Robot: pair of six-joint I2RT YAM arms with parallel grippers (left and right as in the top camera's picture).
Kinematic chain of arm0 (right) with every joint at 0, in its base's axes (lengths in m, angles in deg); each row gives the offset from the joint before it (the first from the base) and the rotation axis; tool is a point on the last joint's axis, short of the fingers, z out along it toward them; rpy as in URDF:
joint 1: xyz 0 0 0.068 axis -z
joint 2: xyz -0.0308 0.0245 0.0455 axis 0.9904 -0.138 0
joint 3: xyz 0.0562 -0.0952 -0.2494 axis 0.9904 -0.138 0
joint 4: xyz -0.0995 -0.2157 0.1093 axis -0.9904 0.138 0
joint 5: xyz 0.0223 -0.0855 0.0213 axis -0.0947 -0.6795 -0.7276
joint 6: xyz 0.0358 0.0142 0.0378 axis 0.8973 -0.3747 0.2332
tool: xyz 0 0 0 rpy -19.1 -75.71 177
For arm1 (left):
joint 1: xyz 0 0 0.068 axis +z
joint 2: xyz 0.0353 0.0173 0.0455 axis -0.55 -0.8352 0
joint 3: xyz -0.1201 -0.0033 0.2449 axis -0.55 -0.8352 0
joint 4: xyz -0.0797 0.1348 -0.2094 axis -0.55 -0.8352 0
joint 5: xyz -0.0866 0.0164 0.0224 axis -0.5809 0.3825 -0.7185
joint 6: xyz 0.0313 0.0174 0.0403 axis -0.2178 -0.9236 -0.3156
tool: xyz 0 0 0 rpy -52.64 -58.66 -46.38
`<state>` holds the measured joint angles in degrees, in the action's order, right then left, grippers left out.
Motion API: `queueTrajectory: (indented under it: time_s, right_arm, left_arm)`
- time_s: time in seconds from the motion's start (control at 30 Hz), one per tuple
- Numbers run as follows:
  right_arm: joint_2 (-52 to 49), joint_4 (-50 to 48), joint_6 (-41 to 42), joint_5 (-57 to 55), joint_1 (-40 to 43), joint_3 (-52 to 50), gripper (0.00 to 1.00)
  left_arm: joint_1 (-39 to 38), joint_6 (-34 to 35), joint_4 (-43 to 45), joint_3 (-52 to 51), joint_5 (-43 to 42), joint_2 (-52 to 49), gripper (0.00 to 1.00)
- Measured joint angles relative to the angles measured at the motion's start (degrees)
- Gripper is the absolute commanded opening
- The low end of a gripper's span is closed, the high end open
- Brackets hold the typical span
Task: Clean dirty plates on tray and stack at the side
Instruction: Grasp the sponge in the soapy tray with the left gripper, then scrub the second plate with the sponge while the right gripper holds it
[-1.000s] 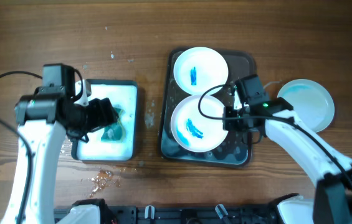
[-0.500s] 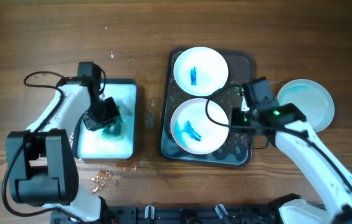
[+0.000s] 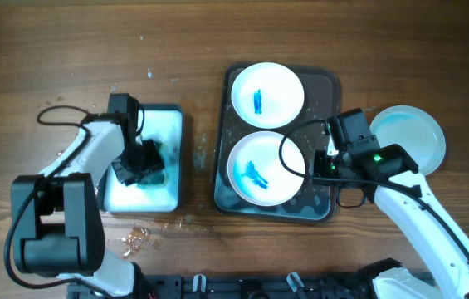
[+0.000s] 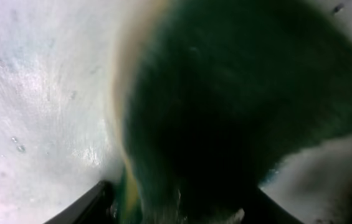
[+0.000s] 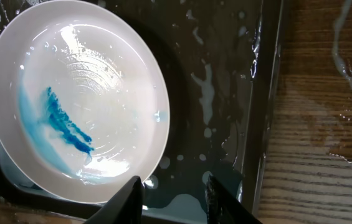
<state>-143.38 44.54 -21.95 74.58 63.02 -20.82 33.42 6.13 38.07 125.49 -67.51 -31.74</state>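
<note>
The front plate is lying loose on the wet tray, so I should have my right gripper pinch the front plate's rim [image 5: 156, 163] to hold it steady before my left gripper scrubs.
The dark grey tray [image 3: 324, 91] holds two white plates with blue smears, one at the back [image 3: 267, 94] and one at the front [image 3: 265, 169]. A third plate [image 3: 408, 137] with a pale blue film lies on the table to the right of the tray. My right gripper [image 3: 321, 162] is open and empty, raised above the wet tray floor [image 5: 225, 93] just right of the front plate [image 5: 101, 93]; its fingertips [image 5: 172, 186] are clear of the rim. My left gripper [image 3: 139, 162] is down on a dark green sponge [image 3: 153, 172], fingers [image 4: 182, 199] spread on either side of the sponge [image 4: 238, 112].
The sponge sits in a smaller white-bottomed tray [image 3: 130, 195] of bluish water at the left, whose floor also shows in the left wrist view [image 4: 38, 93]. Water drops lie on the wood in front of it [image 3: 139, 239] and to the right of the grey tray [image 5: 350, 81].
My left arm has swung in and come down onto the sponge in the small tray. My right gripper has drawn back to the right, away from the front plate's rim.
</note>
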Motion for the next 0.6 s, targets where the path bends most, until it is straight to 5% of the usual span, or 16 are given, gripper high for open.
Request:
queueTrajectory:
  time_s: [0.17,0.53,0.6]
  right_arm:
    - [0.00,-3.15,-2.16,0.68,0.00,0.00,0.38]
    - [-7.78,-15.37,-5.27,1.53,0.00,-4.31,0.45]
    - [-11.54,-17.70,-5.53,1.31,0.00,-4.39,0.36]
  left_arm:
    - [-0.22,1.09,2.16,-2.86,-1.16,1.53,0.04]
    - [-0.31,-1.92,-17.75,15.34,-3.32,8.15,0.04]
    - [-1.01,-2.49,-18.16,15.98,-5.14,10.88,0.04]
